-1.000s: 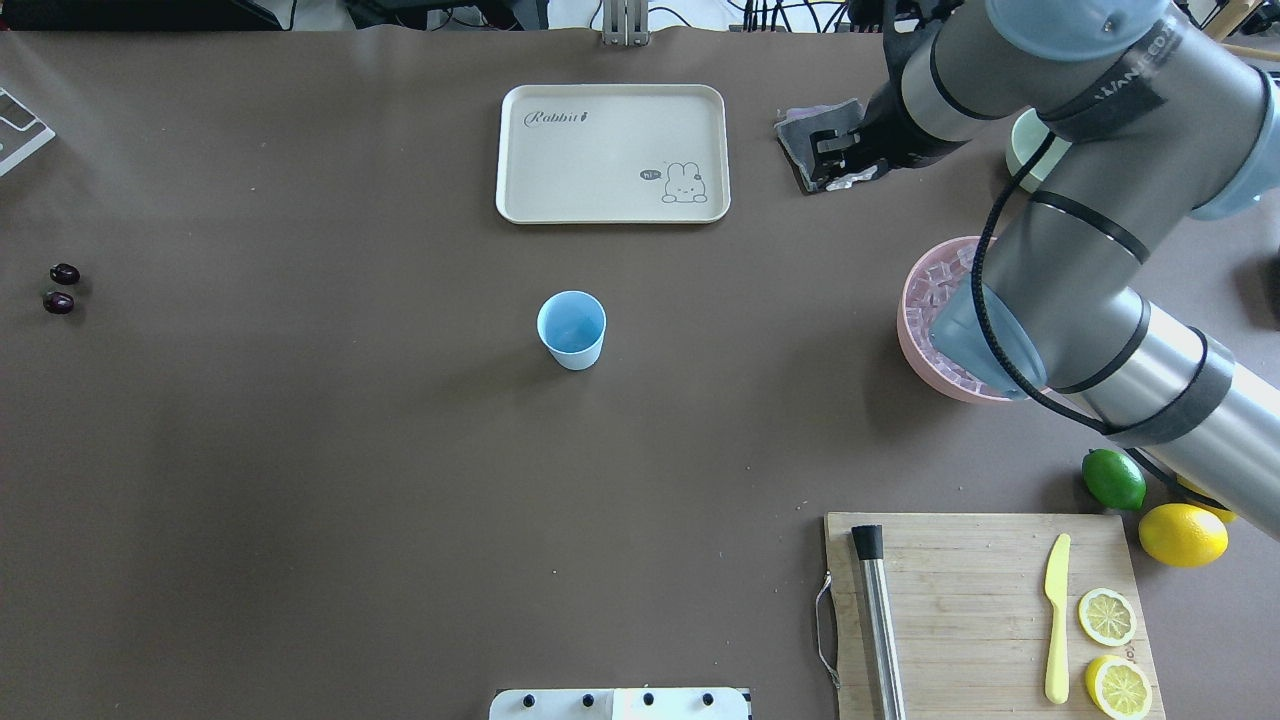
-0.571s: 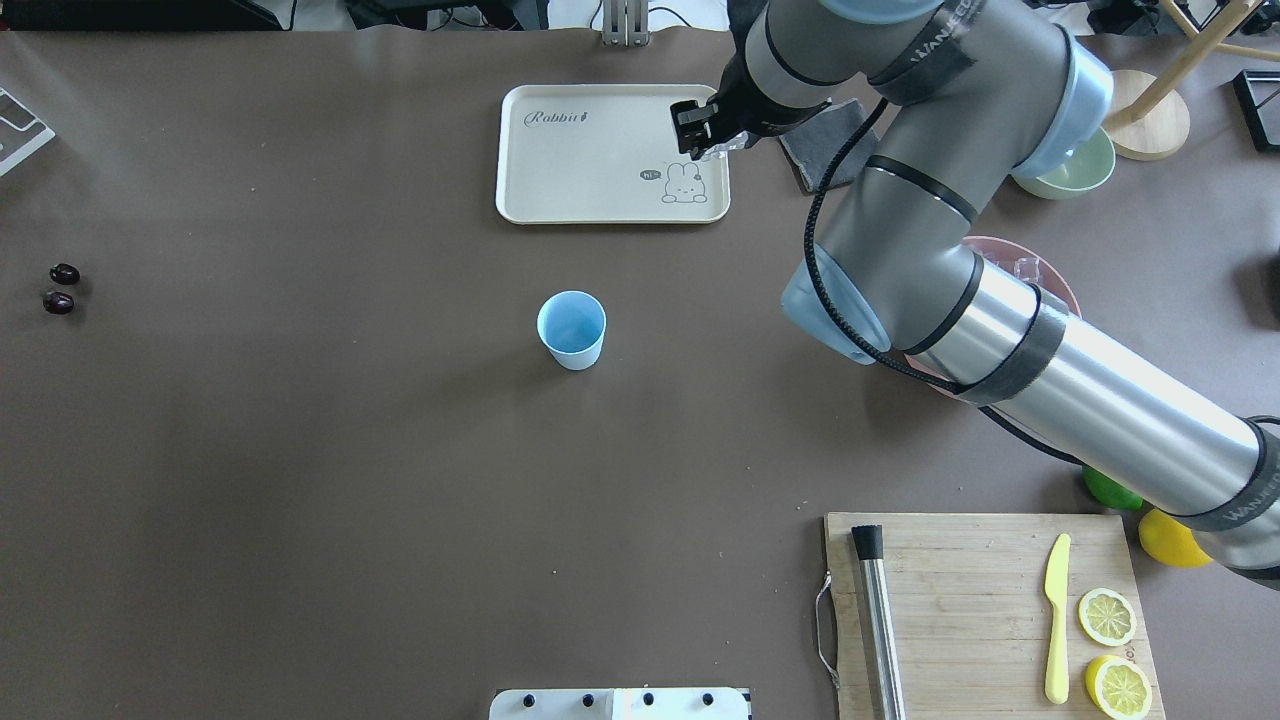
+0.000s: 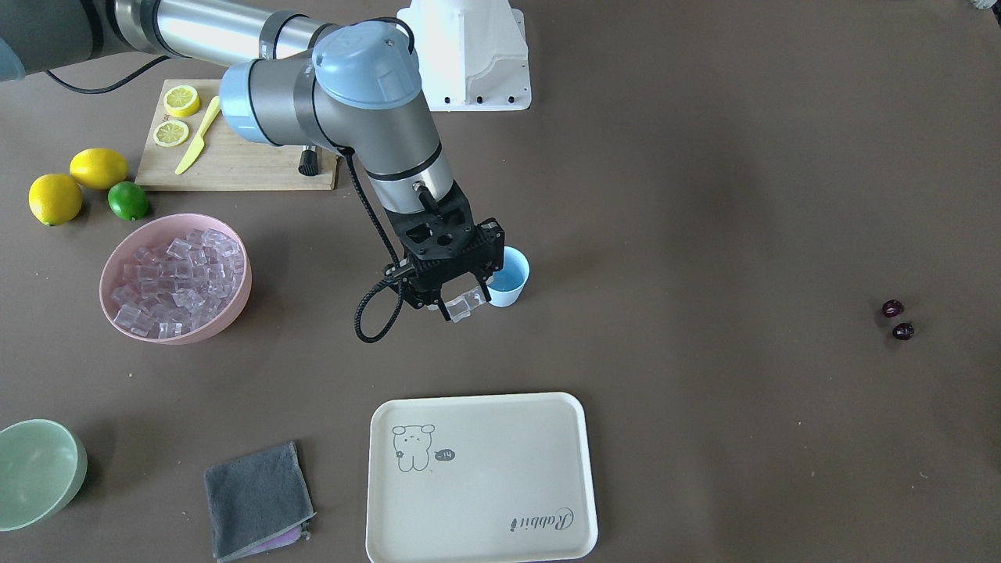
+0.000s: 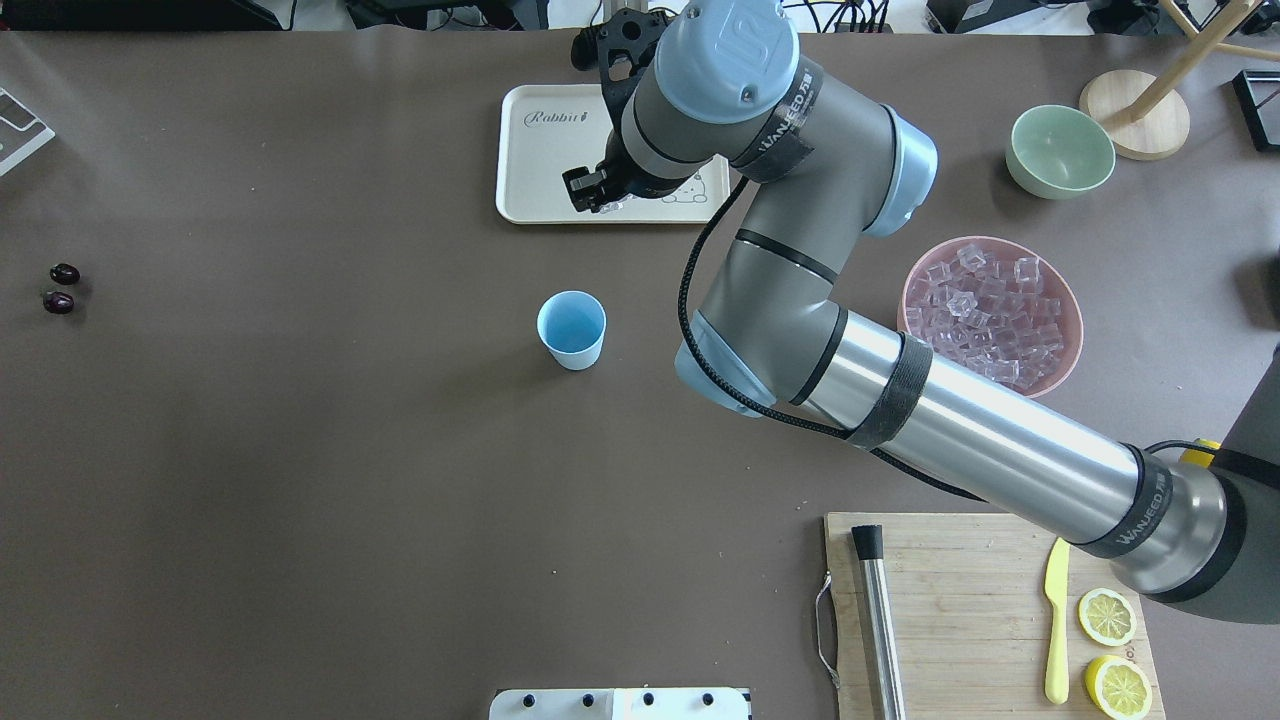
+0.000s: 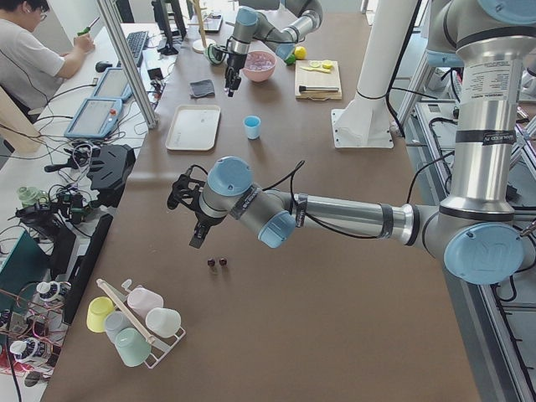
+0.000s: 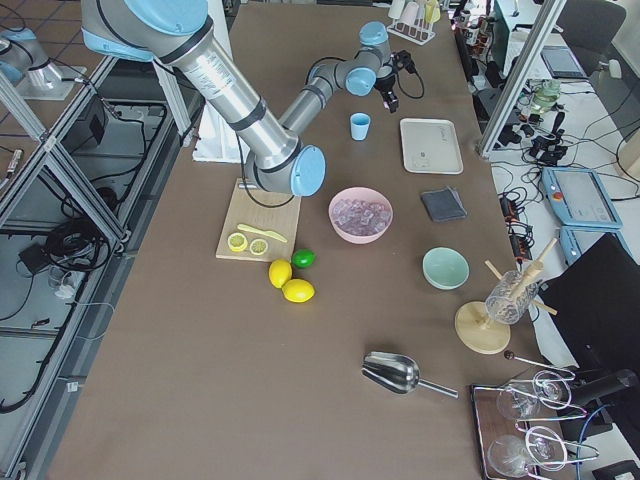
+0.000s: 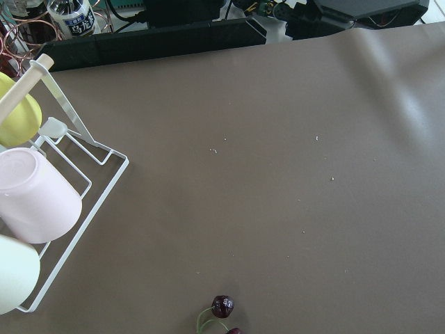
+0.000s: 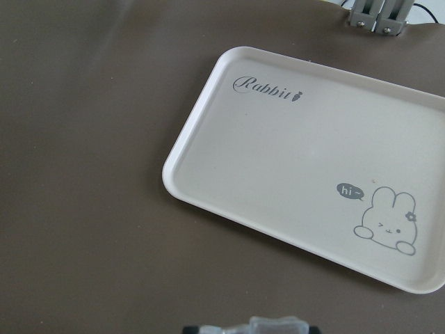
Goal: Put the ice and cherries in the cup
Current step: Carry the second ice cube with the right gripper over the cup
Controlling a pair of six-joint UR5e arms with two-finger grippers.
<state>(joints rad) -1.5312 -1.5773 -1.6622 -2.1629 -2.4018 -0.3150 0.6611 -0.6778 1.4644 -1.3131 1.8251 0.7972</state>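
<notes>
Next, my right gripper lets the two clear ice cubes, now held close beside the cup, go at the opening of the pale blue cup [image 3: 507, 281] that stands in the middle of the table.
The pale blue cup [image 4: 572, 328] stands upright mid-table, also in the front view [image 3: 507, 277]. My right gripper [image 3: 457, 297] is shut on two clear ice cubes [image 3: 469, 305], held in the air close beside the cup on its tray side; the overhead view shows the gripper [image 4: 592, 190] over the tray's near edge. More ice [image 4: 985, 310] fills the pink bowl [image 4: 908, 300]. Two dark cherries [image 4: 62, 288] lie at the far left; both show in the left wrist view [image 7: 222, 306]. My left gripper [image 5: 197, 236] hovers near them; I cannot tell if it is open.
A cream tray [image 4: 540, 150] lies behind the cup. A green bowl [image 4: 1060, 150] and a grey cloth [image 3: 256, 489] are at the back right. A cutting board [image 4: 970, 580] with knife and lemon halves, a lime [image 3: 127, 200] and lemons sit front right. A cup rack [image 7: 42, 202] stands near the cherries.
My right arm has swung left from beside the pink bowl, across the tray, toward the cup, with the ice cubes in its gripper. The cup and cherries have not moved.
</notes>
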